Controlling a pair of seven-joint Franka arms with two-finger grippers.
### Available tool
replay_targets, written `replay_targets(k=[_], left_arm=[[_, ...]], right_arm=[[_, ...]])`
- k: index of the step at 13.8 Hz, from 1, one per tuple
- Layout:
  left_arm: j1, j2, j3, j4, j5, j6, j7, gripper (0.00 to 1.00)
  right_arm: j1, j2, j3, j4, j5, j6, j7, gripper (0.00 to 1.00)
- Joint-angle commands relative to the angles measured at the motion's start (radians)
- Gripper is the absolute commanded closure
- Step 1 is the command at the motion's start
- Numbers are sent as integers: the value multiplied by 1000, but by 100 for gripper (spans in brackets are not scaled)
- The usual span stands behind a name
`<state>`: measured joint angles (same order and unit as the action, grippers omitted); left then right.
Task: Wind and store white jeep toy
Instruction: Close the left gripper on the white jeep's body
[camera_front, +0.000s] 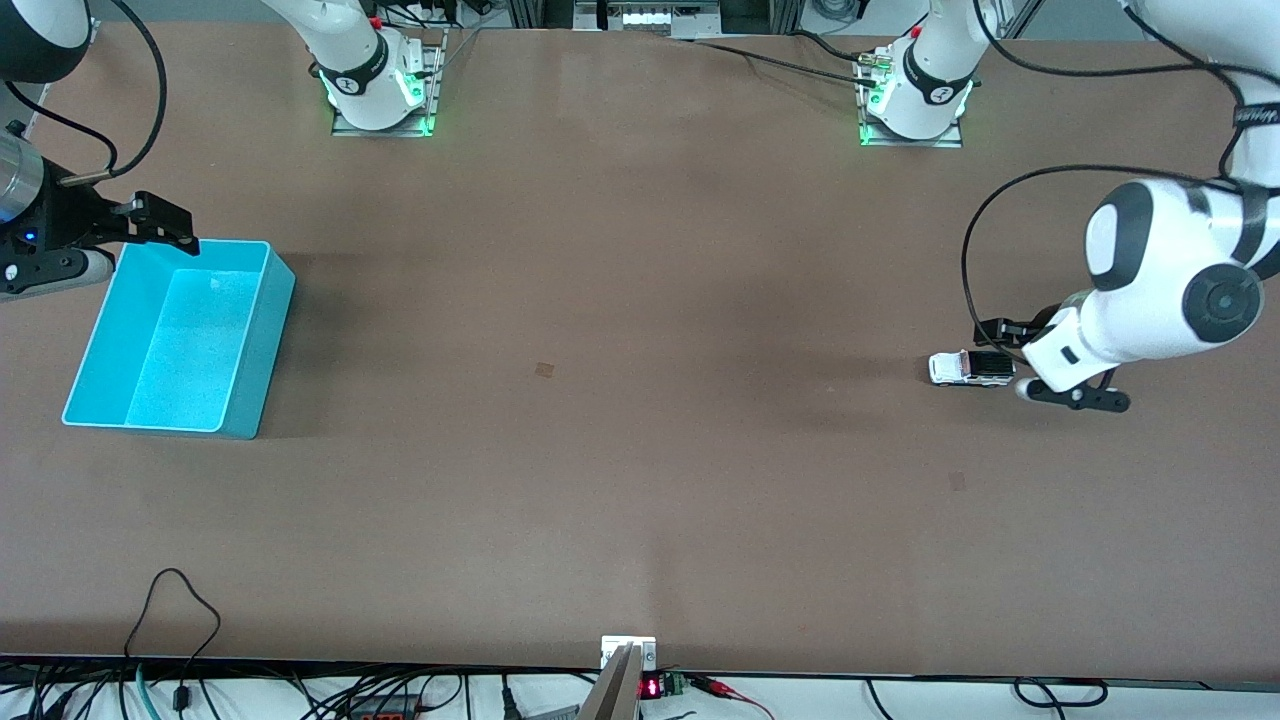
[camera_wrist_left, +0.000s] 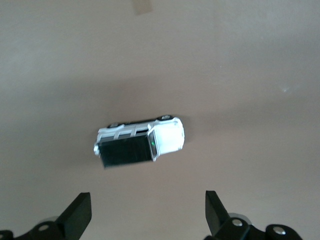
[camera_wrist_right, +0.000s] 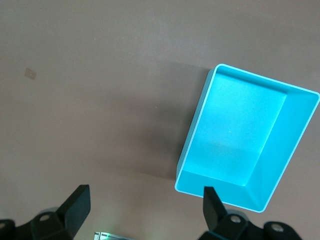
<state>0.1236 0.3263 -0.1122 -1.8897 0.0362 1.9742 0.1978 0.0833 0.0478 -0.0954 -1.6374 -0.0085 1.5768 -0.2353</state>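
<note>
My left gripper will close across the black roof (camera_front: 987, 366) (camera_wrist_left: 132, 150) of the white jeep toy, just behind its windshield, leaving the white hood sticking out.
The white jeep toy (camera_front: 970, 368) stands on the brown table toward the left arm's end, its black rear panel toward the gripper. In the left wrist view the white jeep toy (camera_wrist_left: 140, 142) lies ahead of the open fingers, not between them. My left gripper (camera_front: 1030, 362) hovers well above the jeep, open and empty; it also shows in its own view (camera_wrist_left: 148, 215). The cyan bin (camera_front: 275, 300) sits empty toward the right arm's end. My right gripper (camera_front: 145, 250) waits open and empty over the bin's corner. In the right wrist view, the gripper (camera_wrist_right: 146, 212) has one finger over the bin's rim (camera_wrist_right: 195, 125).
A small tape mark (camera_front: 544, 369) lies on the table's middle. The arm bases (camera_front: 380, 95) stand along the edge farthest from the front camera. Cables (camera_front: 170, 610) hang at the edge nearest it.
</note>
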Motion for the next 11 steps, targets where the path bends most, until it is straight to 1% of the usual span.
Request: replay_targets(k=[1, 4, 6, 9, 11], left_arm=[[28, 33, -3, -3, 13, 55, 228, 0], [62, 45, -4, -8, 14, 93, 551, 0], [77, 54, -4, -28, 14, 135, 786, 0], [80, 66, -7, -87, 13, 227, 1065, 0], [88, 74, -29, -120, 11, 270, 1225, 0]], right_arm=[[-7, 9, 0, 18, 5, -4, -1, 0], [-7, 9, -3, 18, 2, -1, -1, 0], [-7, 9, -3, 18, 1, 6, -1, 0], [-7, 9, -3, 18, 2, 18, -1, 0], [0, 9, -3, 19, 2, 34, -1, 0]])
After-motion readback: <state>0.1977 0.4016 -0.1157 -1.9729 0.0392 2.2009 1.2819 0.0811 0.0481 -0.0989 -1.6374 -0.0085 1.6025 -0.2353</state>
